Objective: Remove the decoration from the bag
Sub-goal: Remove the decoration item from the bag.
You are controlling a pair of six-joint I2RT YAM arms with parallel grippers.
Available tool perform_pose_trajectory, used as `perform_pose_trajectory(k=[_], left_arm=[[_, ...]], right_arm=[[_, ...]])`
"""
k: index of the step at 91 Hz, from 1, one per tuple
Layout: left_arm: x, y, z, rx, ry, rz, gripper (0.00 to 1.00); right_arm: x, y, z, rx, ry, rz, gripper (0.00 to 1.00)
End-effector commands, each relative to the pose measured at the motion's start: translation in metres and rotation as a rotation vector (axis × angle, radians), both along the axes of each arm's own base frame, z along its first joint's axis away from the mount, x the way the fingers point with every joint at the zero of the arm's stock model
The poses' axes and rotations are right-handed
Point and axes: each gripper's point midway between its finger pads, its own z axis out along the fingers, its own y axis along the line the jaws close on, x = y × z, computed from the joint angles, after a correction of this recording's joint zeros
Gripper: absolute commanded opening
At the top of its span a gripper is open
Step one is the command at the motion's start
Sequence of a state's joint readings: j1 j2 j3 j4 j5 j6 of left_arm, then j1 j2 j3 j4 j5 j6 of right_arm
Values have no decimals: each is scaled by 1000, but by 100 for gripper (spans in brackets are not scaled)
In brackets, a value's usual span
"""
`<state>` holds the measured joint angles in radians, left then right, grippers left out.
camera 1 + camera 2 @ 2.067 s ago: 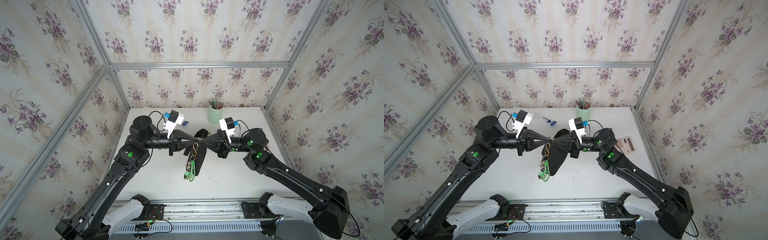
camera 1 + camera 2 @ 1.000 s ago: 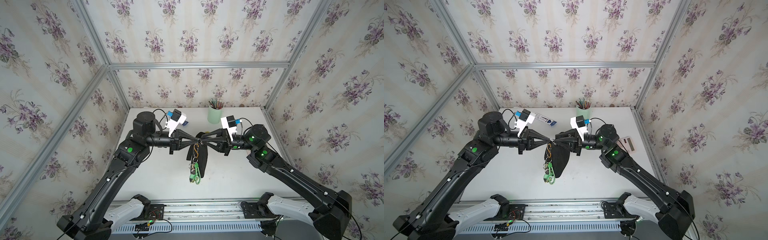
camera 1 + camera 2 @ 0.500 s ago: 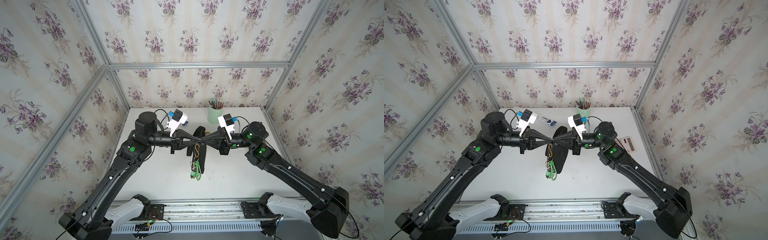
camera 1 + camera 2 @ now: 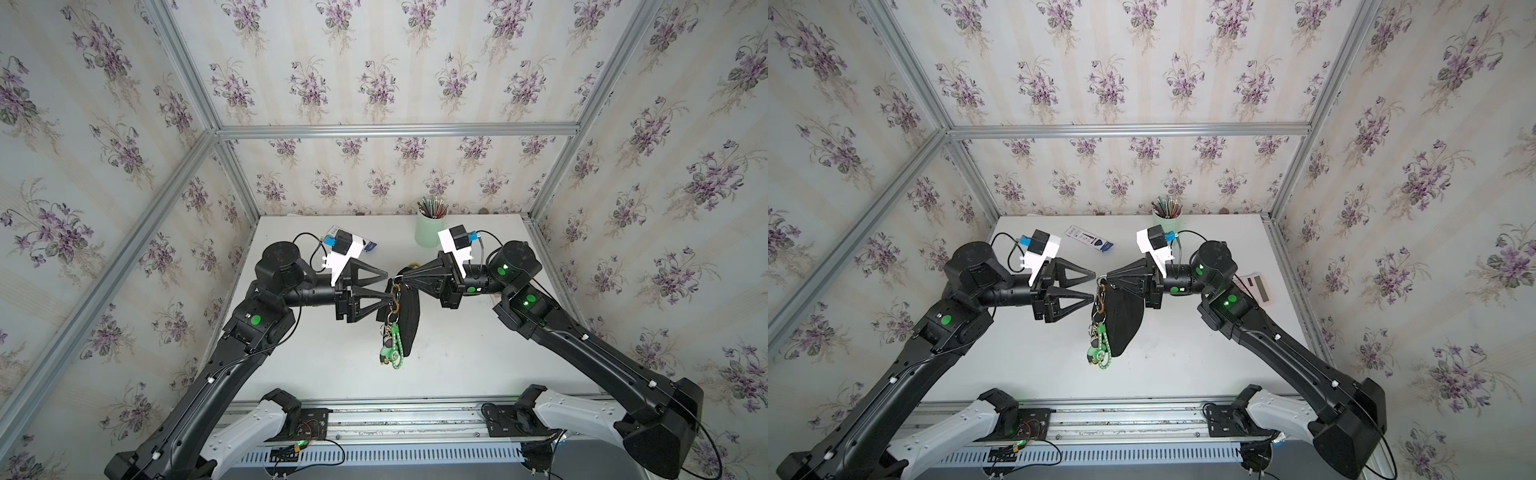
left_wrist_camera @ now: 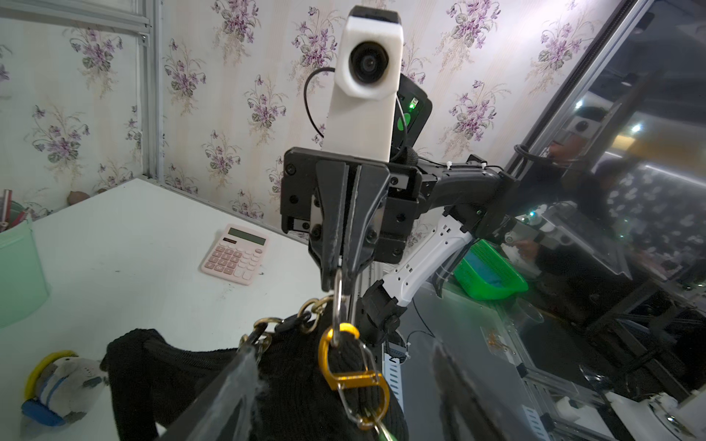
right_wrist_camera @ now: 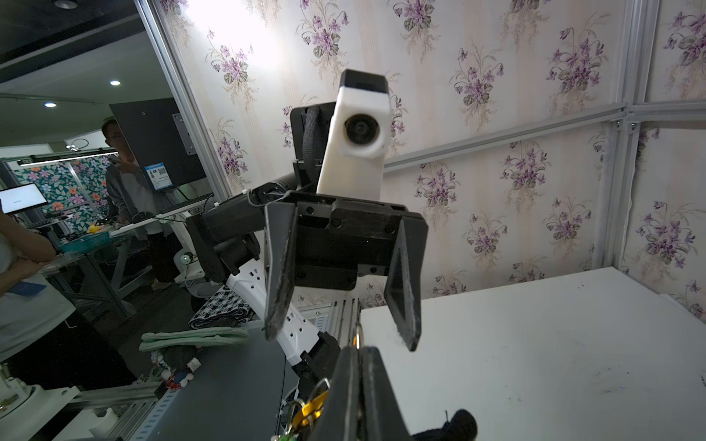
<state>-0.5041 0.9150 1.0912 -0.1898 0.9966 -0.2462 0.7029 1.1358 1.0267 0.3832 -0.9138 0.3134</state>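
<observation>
The silver gate shuts the metal ring in; next my left gripper pinches it against the carabiner's gold side (image 5: pixel 324 357) before drawing the carabiner off.
The black bag (image 4: pixel 409 316) (image 4: pixel 1121 320) hangs above the white table (image 4: pixel 332 374). The decoration hangs beside it: a gold carabiner (image 5: pixel 351 366) (image 4: pixel 1099 299) and, below, a green strap with a small figure (image 4: pixel 392 353) (image 4: pixel 1100 353). My right gripper (image 4: pixel 399 279) (image 4: pixel 1106 277) (image 6: pixel 357 349) is shut on a metal ring (image 5: pixel 338 290) threaded through the carabiner. My left gripper (image 4: pixel 388 286) (image 4: pixel 1093 285) (image 5: pixel 342 345) faces it, open, with its fingers (image 6: pixel 275 305) either side of the ring and apart from it.
A green pencil cup (image 4: pixel 430 230) (image 4: pixel 1167 216) stands at the back of the table. A pink calculator (image 5: pixel 237 254) (image 4: pixel 1256 286) lies at the right edge and a blue-white pack (image 4: pixel 1090 239) at the back left. A yellow-grey-blue charm (image 5: pixel 57 385) lies behind the bag.
My left gripper has opened and let go of the keychain's top. The bag and decoration now hang from the right gripper alone, which stays shut.
</observation>
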Motion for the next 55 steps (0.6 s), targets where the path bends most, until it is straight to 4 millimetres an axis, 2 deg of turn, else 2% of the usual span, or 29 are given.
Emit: perform_pose_trajectory(k=[1,25,40,55], left_arm=[[5,3,6,-40,-42,74,76],[14,9,-8,-26,-18,233,74],[11,0,-9,12,-34,228,69],[14,-13,-16,59,-47,232,68]], right_arm=[[4,-3,9,22,-21,-44,0],[17,-6,8,28,-12,-134,0],[24,-6,5,19,-2,-171,0],[29,-5,2,12,9,-190,0]])
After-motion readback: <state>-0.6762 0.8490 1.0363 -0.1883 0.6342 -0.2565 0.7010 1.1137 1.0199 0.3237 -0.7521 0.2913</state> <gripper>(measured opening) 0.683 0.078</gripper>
